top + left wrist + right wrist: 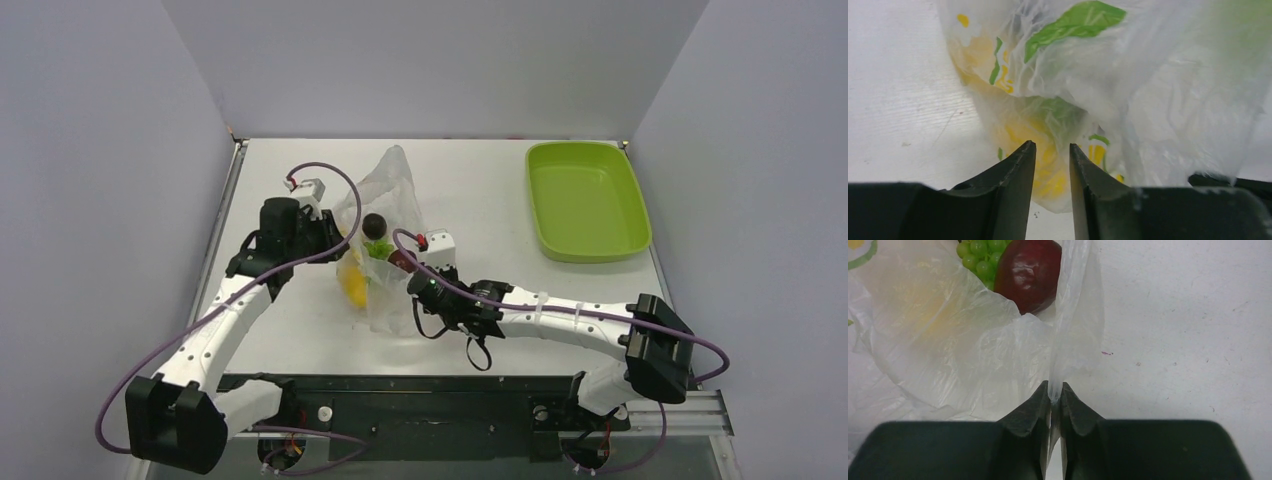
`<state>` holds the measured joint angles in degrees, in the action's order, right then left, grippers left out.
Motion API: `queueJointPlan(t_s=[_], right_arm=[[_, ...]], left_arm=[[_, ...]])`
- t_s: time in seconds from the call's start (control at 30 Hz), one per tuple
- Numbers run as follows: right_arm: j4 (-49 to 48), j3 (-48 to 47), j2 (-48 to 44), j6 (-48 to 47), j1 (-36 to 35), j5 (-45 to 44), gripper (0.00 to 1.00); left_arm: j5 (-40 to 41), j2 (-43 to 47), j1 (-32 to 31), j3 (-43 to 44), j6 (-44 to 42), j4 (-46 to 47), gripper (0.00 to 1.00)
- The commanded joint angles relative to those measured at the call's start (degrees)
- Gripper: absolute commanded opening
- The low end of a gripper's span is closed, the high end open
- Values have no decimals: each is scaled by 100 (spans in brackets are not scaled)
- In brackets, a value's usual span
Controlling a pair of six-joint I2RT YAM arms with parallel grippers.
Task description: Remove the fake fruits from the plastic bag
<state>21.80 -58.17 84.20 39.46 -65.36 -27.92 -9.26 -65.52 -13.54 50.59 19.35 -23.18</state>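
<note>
The loose fold of the bag hangs beyond the fingers of my left gripper, so I need to open them and pinch that fold before my right gripper takes the reddish fruit (402,261).
The clear flower-printed plastic bag (392,190) stands crumpled at the table's middle. Inside it I see a dark round fruit (375,224), a green one (380,249), a yellow one (352,284) and a dark reddish one (403,260). My right gripper (418,287) is at the bag's near right edge. In the right wrist view it (1056,388) is shut on a fold of bag film (1068,315), with the reddish fruit (1028,272) and green grapes (977,255) beyond. My left gripper (335,240) is at the bag's left side. In its wrist view its jaws (1053,146) stand slightly apart, with a yellow bulge of the bag (1053,175) showing between them.
A lime-green tray (585,200) sits at the back right, apart from the bag. Purple cables loop over both arms near the bag. The table's metal edge runs along the left and near sides.
</note>
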Motion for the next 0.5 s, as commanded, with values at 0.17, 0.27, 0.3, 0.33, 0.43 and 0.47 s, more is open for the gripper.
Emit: queueJointPlan(t_s=[0.17,0.27,0.3,0.33,0.43,0.47], right_arm=[[478,-672,-899,-329,-12,-757,25],[512,-959,-949,-485,-3,-830,34],[510,-1029,-910,-524,-3,-825,35],[503,-1179,-877,-599,2,-815,36],[445,-1590,-553,-725,48,-749,37],[447,-1679,-475,-755,82,-671,37]], left_arm=[[-471,1176,-109,-153,-265,738,45],[-636,1055,-151,120,-183,681,48],[-662,1009,-174,231,-167,663,49],[-651,908,-179,271,-98,700,49],[-693,510,-219,314,-30,805,51],[-697,415,-232,343,-112,703,52]])
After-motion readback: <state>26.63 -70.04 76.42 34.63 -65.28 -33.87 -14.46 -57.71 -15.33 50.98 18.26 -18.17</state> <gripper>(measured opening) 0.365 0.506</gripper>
